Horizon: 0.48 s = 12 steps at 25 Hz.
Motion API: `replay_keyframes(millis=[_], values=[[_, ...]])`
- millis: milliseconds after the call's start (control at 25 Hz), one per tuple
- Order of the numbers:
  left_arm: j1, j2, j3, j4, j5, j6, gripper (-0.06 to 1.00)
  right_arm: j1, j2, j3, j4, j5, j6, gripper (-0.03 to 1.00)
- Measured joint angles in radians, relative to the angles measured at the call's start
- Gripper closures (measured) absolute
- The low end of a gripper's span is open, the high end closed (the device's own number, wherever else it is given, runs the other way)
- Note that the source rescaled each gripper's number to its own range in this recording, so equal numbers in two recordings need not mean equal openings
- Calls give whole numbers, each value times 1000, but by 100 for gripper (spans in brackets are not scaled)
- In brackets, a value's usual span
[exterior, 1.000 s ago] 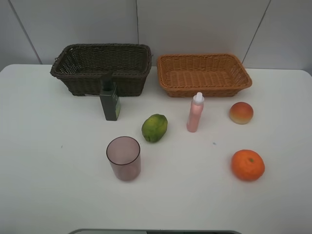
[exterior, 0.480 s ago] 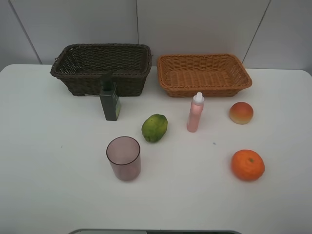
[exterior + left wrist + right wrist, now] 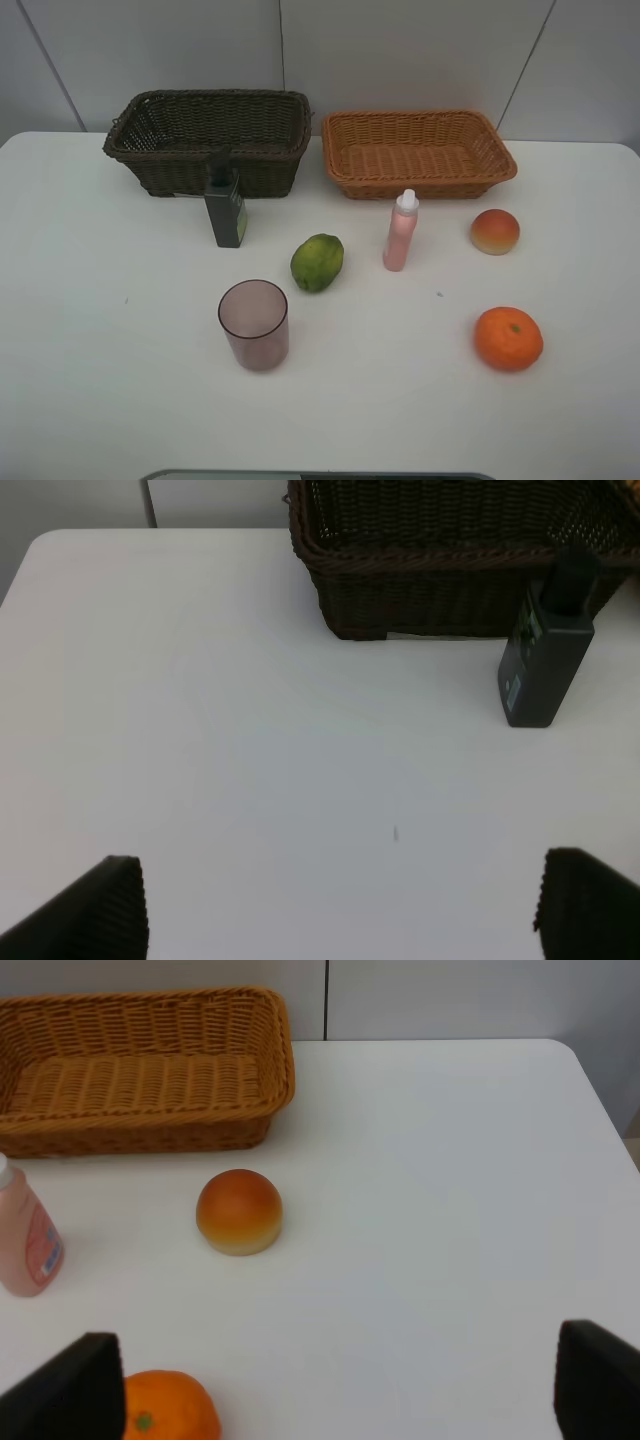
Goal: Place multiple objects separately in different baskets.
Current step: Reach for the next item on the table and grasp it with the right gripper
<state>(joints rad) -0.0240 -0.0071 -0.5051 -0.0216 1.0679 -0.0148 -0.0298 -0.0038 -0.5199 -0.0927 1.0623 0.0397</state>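
I should next move my right gripper to the orange in front of the bread bun and close it on the orange's sides (image 3: pixel 508 337) (image 3: pixel 170 1407).
On the white table a dark brown basket (image 3: pixel 200 172) stands at the back left and an orange-tan basket (image 3: pixel 420 184) at the back right, both empty. In front of them stand a dark green pump bottle (image 3: pixel 225 208), a green fruit (image 3: pixel 317 262), a pink bottle (image 3: pixel 400 235), a bread bun (image 3: pixel 495 231), an orange (image 3: pixel 508 338) and a mauve cup (image 3: pixel 254 323). My left gripper (image 3: pixel 345 910) is open above bare table, short of the pump bottle (image 3: pixel 545 655). My right gripper (image 3: pixel 335 1385) is open, near the orange (image 3: pixel 165 1410) and short of the bread bun (image 3: pixel 239 1211).
Neither arm shows in the exterior high view. The table's left edge (image 3: pixel 15 580) and right edge (image 3: pixel 605 1110) lie near the grippers. Grey wall panels (image 3: pixel 300 50) rise behind the baskets. A dark strip (image 3: pixel 320 475) runs along the front edge.
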Motion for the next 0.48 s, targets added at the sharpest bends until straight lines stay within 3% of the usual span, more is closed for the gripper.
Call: replay_keyframes(millis=[480], values=[[0, 0, 0, 0, 0, 0, -6, 0, 0, 0, 0, 0, 0, 13]])
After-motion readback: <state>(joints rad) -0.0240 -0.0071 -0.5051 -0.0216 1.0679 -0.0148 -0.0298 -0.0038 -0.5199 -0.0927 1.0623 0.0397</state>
